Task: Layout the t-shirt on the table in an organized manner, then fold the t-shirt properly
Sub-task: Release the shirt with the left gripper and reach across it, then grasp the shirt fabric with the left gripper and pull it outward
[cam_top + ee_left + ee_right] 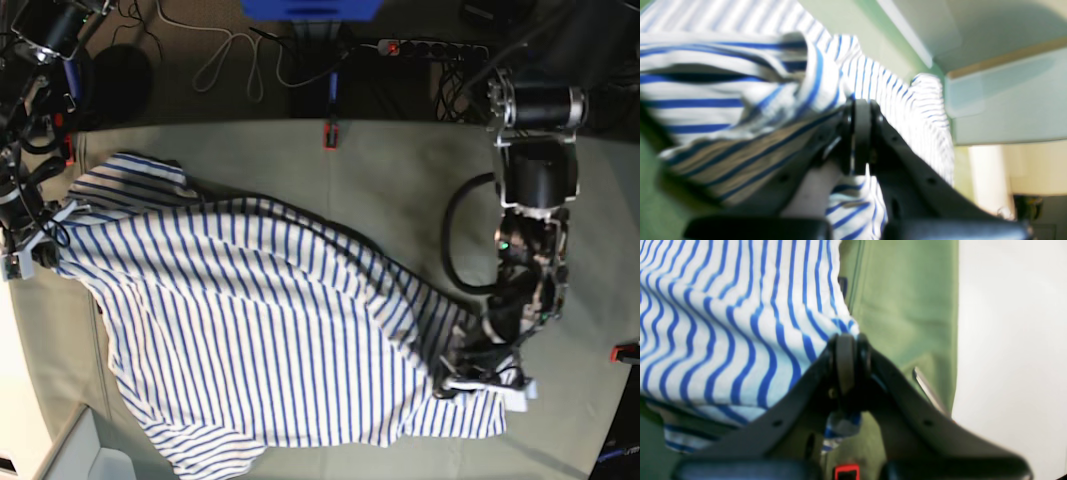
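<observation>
My left gripper should open and take the shirt's near edge point(462, 310), the one closest to my base, before I pull the shirt straight, as it is pinching a bunched fold short of that edge.
The white t-shirt with blue stripes point(270, 330) lies stretched and wrinkled across the pale green table point(400, 170), from the far left to the near right. My left gripper point(462, 378) is shut on a bunched fold short of the shirt's edge at the right. The left wrist view shows its fingertips point(862, 105) pinching bunched striped cloth point(723, 93), lifted off the table point(873, 36). My right gripper point(45, 250) is shut on the shirt's edge at the table's left side. The right wrist view shows its tips point(846, 340) closed on a corner of the shirt point(723, 323) above the table cloth point(907, 306).
Red clamps sit on the table's far edge point(331, 133) and right edge point(624, 352); another shows in the right wrist view point(846, 471). A power strip point(430, 47) and cables lie on the floor behind. A pale box point(90, 455) stands at the near left corner.
</observation>
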Tool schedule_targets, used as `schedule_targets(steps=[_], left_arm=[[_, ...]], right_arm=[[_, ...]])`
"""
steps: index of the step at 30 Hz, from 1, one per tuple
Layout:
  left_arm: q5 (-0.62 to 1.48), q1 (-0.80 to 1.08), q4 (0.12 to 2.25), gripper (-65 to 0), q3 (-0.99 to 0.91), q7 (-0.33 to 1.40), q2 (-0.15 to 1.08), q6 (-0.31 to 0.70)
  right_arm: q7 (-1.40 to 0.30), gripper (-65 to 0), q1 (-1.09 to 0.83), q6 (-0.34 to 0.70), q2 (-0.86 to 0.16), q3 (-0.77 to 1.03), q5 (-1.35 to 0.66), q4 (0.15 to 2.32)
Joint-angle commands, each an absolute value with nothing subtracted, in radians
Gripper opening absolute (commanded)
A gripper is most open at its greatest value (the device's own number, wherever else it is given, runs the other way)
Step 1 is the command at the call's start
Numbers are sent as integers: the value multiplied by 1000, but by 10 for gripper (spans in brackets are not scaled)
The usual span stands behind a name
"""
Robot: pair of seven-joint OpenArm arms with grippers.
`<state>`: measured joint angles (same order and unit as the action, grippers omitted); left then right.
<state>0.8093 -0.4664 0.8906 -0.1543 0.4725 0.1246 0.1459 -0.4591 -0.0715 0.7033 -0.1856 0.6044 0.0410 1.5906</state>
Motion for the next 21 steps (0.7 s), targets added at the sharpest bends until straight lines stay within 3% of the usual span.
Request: schedule_targets(steps=[1,4,11,14,19,21], left_arm=[[822,-506,881,-644,-134,433,131,157],[826,-509,829,-608,-91,404,133,157],[835,-473,871,-223,-91,406,140,170],[852,-375,1004,-244,-101,401,170,159],[842,-278,1044,-453,-242,400,182,157],[842,-269,1006,-501,-278,400,180,157]], right_arm=[[-435,-650,-59,698,-205,608,28,1609],[-435,-650,-56,698,-205,608,28,1609],[-435,-650,-54,698,-205,608,28,1609],[-435,-650,-53,698,-203,608,28,1609],[-435,-650,-41,698,-203,579,28,1609],[-435,-650,-47,698,-203,561,28,1609]])
